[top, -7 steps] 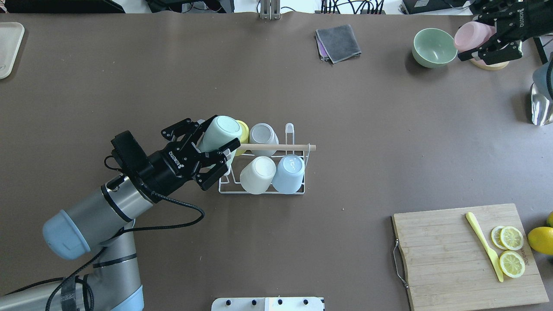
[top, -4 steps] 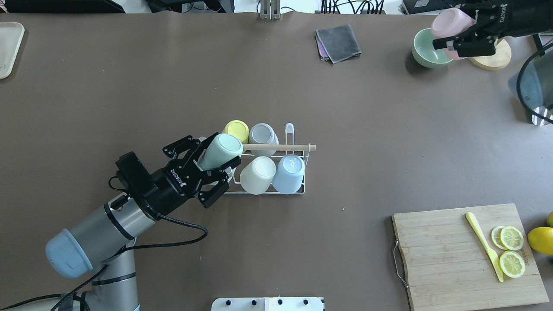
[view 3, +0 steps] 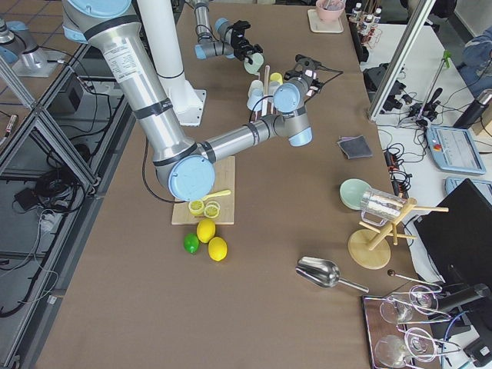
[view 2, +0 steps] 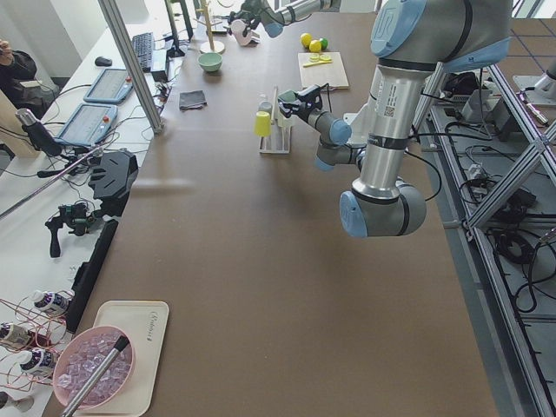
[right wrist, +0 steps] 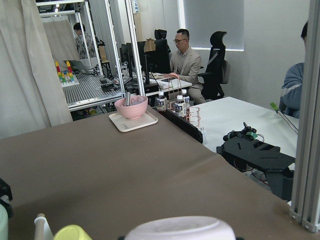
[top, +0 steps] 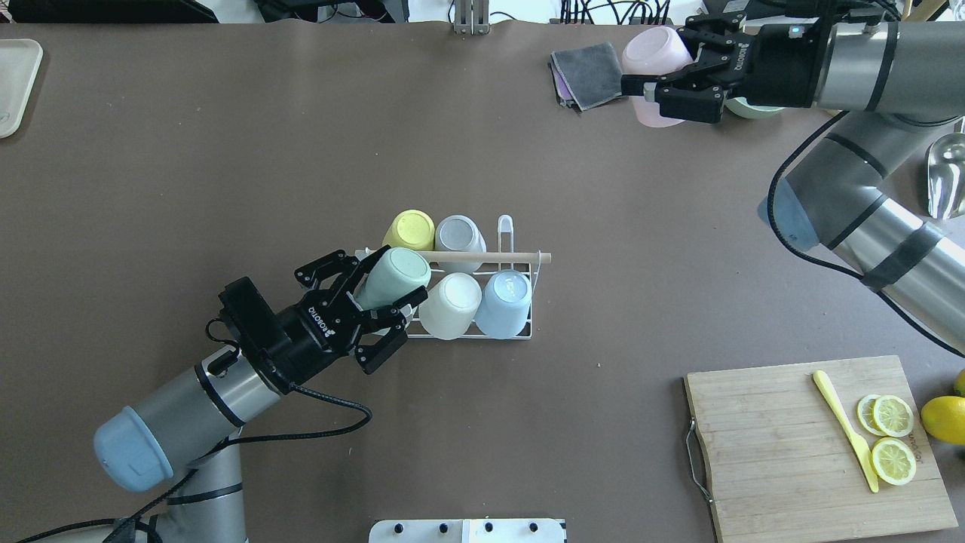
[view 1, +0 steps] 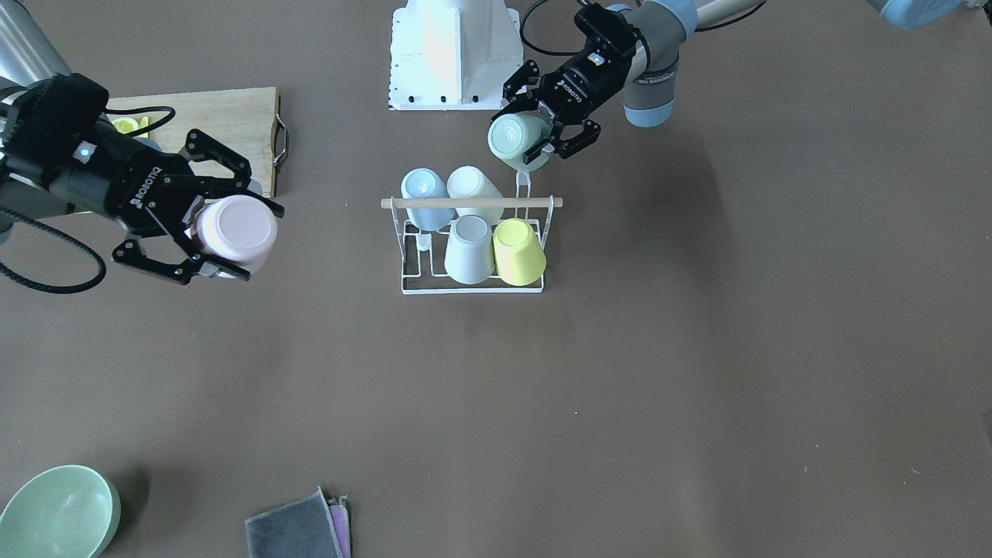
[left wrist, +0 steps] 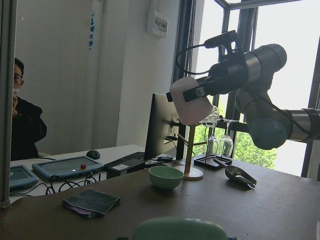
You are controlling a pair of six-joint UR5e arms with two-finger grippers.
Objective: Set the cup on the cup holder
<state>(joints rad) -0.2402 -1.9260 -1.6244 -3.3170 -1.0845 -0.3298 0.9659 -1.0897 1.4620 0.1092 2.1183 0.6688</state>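
Observation:
Next, I let go of the mint green cup with my left gripper on the cup holder's empty peg [view 1: 518, 187] beside the cream cup.
The cup holder [top: 490, 257], a white wire rack with a wooden rod, stands mid-table. It carries yellow [top: 411, 228], grey [top: 458, 232], cream [top: 450, 296] and blue [top: 505, 300] cups, all upside down. My left gripper [top: 386, 283] is shut on a mint green cup [top: 396, 273], tilted bottom-up over the rack's near left corner; the front view shows it [view 1: 511, 138] just above a prong. My right gripper [top: 654, 66] is shut on a pink cup [top: 654, 49], held high over the far right of the table, away from the rack.
A grey cloth [top: 592, 72] lies just left of the pink cup. A green bowl [view 1: 58, 511] sits beyond it. A cutting board [top: 814, 445] with lemon slices and a yellow knife is near right. A metal scoop [top: 946, 173] and a tray [top: 15, 83] sit at the edges.
My left gripper drew the mint cup back and down to the rack's near left corner. My right arm swung left with the pink cup, from the wooden stand past the green bowl.

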